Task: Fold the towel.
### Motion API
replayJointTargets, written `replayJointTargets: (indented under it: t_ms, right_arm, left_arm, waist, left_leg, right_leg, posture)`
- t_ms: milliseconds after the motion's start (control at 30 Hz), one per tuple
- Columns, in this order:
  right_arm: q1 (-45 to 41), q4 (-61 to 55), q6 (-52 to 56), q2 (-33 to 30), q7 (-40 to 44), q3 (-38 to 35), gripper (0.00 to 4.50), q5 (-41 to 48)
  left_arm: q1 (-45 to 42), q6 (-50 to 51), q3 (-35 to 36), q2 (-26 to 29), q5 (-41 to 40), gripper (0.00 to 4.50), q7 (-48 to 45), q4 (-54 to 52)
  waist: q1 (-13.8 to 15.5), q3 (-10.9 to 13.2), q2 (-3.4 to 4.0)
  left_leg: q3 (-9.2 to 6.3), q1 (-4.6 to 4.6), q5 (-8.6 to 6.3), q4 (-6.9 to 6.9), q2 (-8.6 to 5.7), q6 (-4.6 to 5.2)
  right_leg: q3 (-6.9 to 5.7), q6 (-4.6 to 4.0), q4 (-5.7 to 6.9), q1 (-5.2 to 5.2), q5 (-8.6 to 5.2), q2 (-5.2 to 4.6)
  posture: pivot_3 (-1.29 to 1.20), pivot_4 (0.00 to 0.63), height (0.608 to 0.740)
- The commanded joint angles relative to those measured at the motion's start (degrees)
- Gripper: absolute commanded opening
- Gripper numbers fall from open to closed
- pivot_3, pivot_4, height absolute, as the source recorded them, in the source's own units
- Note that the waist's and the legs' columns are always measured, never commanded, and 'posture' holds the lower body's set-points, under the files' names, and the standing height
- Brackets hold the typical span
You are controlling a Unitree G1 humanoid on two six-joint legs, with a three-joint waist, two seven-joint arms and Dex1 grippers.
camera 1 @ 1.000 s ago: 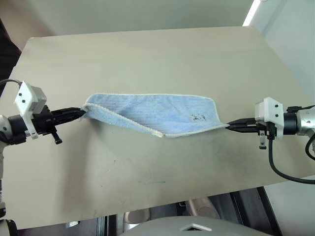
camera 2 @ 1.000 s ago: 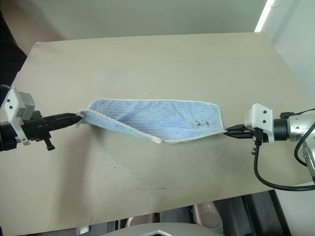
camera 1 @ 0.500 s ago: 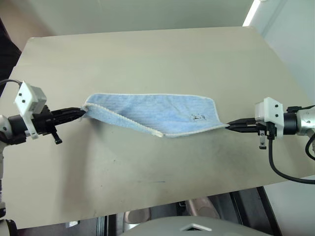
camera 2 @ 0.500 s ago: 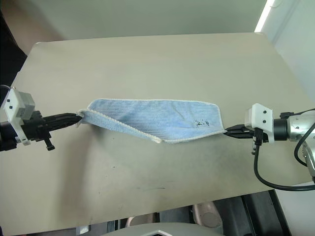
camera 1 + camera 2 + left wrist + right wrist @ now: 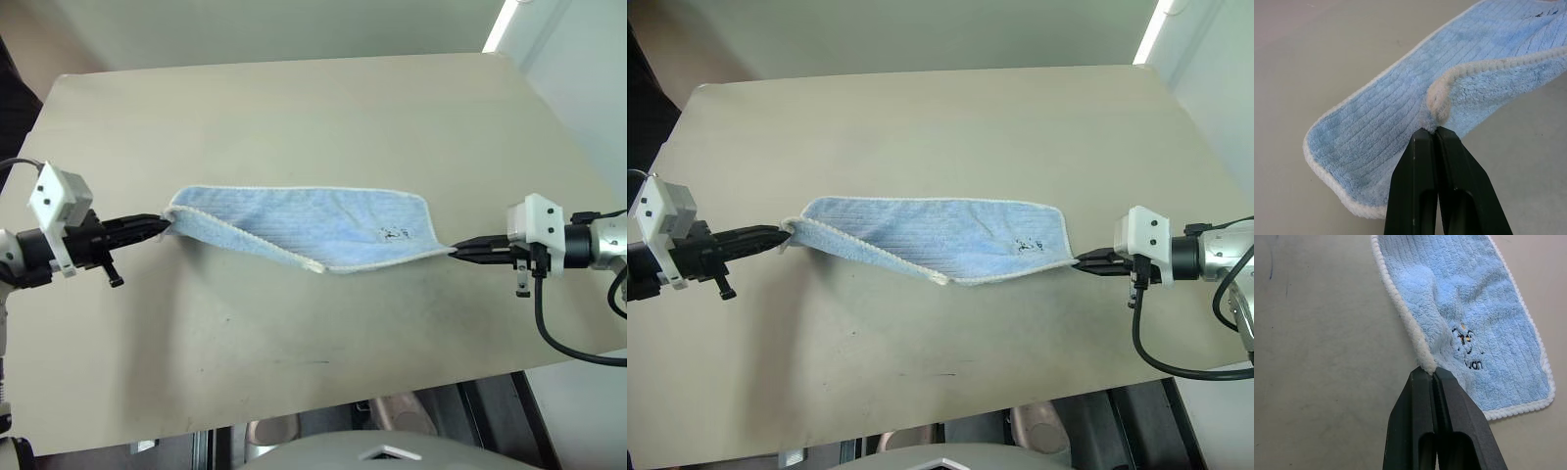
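My left gripper has the towel's near corner lifted. It will let go of that corner on top of the towel's far corner at that same end (image 5: 183,190) (image 5: 1313,141).
The light blue ribbed towel (image 5: 304,225) with white edging is stretched across the middle of the beige table (image 5: 294,108), its near edge lifted and its far edge resting on the tabletop. My left gripper (image 5: 165,223) is shut on the towel's left near corner (image 5: 1436,108). At the opposite end my right gripper (image 5: 457,252) is shut on the right near corner (image 5: 1426,363), close to a small dark embroidered mark (image 5: 1467,345). Both arms reach in from the table's sides, pointing toward each other.
The beige table's front edge (image 5: 353,397) runs well below the grippers, with dark floor and a chair part beyond it. A black cable (image 5: 563,348) loops under my right wrist. Bare tabletop lies behind and in front of the towel.
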Motion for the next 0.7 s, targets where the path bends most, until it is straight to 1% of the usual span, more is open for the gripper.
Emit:
replayJointTargets:
  t_ms: [33,233,300,367,433,600,700]
  right_arm:
    - [-0.41,-1.29,-0.07,-0.36,-0.01,-1.57,0.02,0.94]
    - [-0.41,-1.29,-0.07,-0.36,-0.01,-1.57,0.02,0.94]
    - [-7.96,7.77,-1.5,3.89,-2.28,3.75,0.02,-4.2]
    - [-13.81,15.07,-3.77,7.12,-3.55,7.12,0.02,-8.22]
    - [-15.45,17.53,-5.13,8.05,-3.24,7.73,0.02,-9.42]
    - [-16.76,20.08,-7.14,8.89,-3.14,8.14,0.02,-10.74]
    - [-18.18,22.79,-8.88,9.68,-5.2,8.34,0.02,-13.17]
  left_arm:
    - [-0.22,0.01,2.0,0.66,-0.44,0.0,0.17,-1.42]
    - [-0.22,0.01,2.0,0.66,-0.44,0.0,0.17,-1.42]
    - [-5.59,-2.16,-2.93,-1.75,4.16,0.0,4.13,5.93]
    - [-8.16,-3.56,-5.49,-3.74,6.53,0.0,5.93,9.74]
    - [-8.77,-4.53,-5.77,-4.22,7.41,0.0,6.18,10.94]
    - [-9.44,-5.92,-6.04,-4.53,8.27,0.0,6.35,12.39]
    - [-10.15,-7.17,-6.21,-5.0,9.11,0.0,7.23,13.34]
  waist:
    - [0.0,0.0,0.0]
    - [0.0,0.0,0.0]
    - [0.0,-0.02,-0.02]
    - [-0.07,0.02,0.03]
    - [-0.13,0.02,0.01]
    - [0.14,0.02,-0.05]
    - [0.16,0.02,-0.05]
  left_leg:
    - [0.0,0.0,0.0,0.0,0.0,0.0]
    - [0.0,0.0,0.0,0.0,0.0,0.0]
    - [0.0,0.03,0.0,0.0,0.0,0.0]
    - [-0.12,0.4,0.07,0.04,0.03,0.12]
    - [-0.14,0.4,0.26,-0.08,-0.01,0.44]
    - [-0.13,0.07,0.28,-0.19,0.01,0.46]
    - [-0.09,0.04,0.28,-0.24,0.01,0.46]
  right_leg:
    - [0.0,0.0,0.0,0.0,0.0,0.0]
    - [0.0,0.0,0.0,0.0,0.0,0.0]
    - [0.0,0.0,0.0,0.03,0.0,0.0]
    - [0.06,-0.05,0.03,0.27,0.22,0.0]
    - [0.27,0.03,-0.01,0.22,0.44,-0.04]
    - [0.23,-0.02,0.0,-0.16,0.35,-0.01]
    - [0.21,-0.05,0.0,-0.21,0.3,-0.01]
  posture:
    - [0.0,0.15,0.74]
    - [0.0,0.15,0.74]
    - [0.0,0.15,0.74]
    - [0.0,0.15,0.74]
    - [0.0,0.15,0.74]
    - [0.0,0.15,0.74]
    - [0.0,0.15,0.74]
